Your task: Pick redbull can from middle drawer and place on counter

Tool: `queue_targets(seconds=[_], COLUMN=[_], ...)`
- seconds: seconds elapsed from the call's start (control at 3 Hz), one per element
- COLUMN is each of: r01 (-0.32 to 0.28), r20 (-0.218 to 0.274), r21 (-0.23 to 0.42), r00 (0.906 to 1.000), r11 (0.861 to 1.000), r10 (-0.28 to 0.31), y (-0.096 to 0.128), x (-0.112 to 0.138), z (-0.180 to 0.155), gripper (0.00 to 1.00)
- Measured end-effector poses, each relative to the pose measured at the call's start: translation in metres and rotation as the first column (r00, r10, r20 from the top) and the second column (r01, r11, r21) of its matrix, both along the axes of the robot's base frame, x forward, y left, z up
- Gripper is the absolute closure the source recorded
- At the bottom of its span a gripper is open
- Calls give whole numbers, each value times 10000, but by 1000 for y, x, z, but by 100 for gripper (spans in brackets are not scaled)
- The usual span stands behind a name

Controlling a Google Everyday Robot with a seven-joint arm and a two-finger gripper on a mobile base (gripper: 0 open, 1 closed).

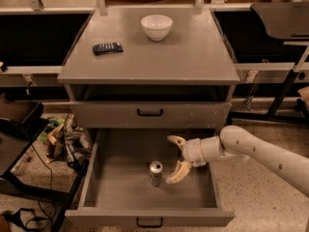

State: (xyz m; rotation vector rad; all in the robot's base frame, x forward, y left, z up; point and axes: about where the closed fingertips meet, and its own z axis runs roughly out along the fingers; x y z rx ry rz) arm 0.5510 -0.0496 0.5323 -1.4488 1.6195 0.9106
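Observation:
My gripper needs to next grip around the upper half of the redbull can (156, 169), just under the silver top of the can.
The redbull can (155, 173) stands upright on the floor of the open middle drawer (111, 187), near its centre. My gripper (175, 159) reaches in from the right on a white arm, inside the drawer. Its two cream fingers are spread wide, one behind and one in front, just right of the can and not touching it. The counter (183, 57) is the flat grey top of the cabinet above.
A white bowl (156, 26) and a black remote (107, 48) lie on the counter. A closed drawer front (149, 113) sits above the open one. Bags and cables clutter the floor at the left (63, 141). Dark tables flank the cabinet.

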Motion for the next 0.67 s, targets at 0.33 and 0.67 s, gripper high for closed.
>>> queue_targets(seconds=[0.33,0.67], r01=[-2,-169], r20=[-2,-164], r21=[-2,-186], r00=[10000,9997], r11=[10000,9997], r10=[2,166], y=[0,4], x=[0,-2], z=[0,-19], gripper=[0,0])
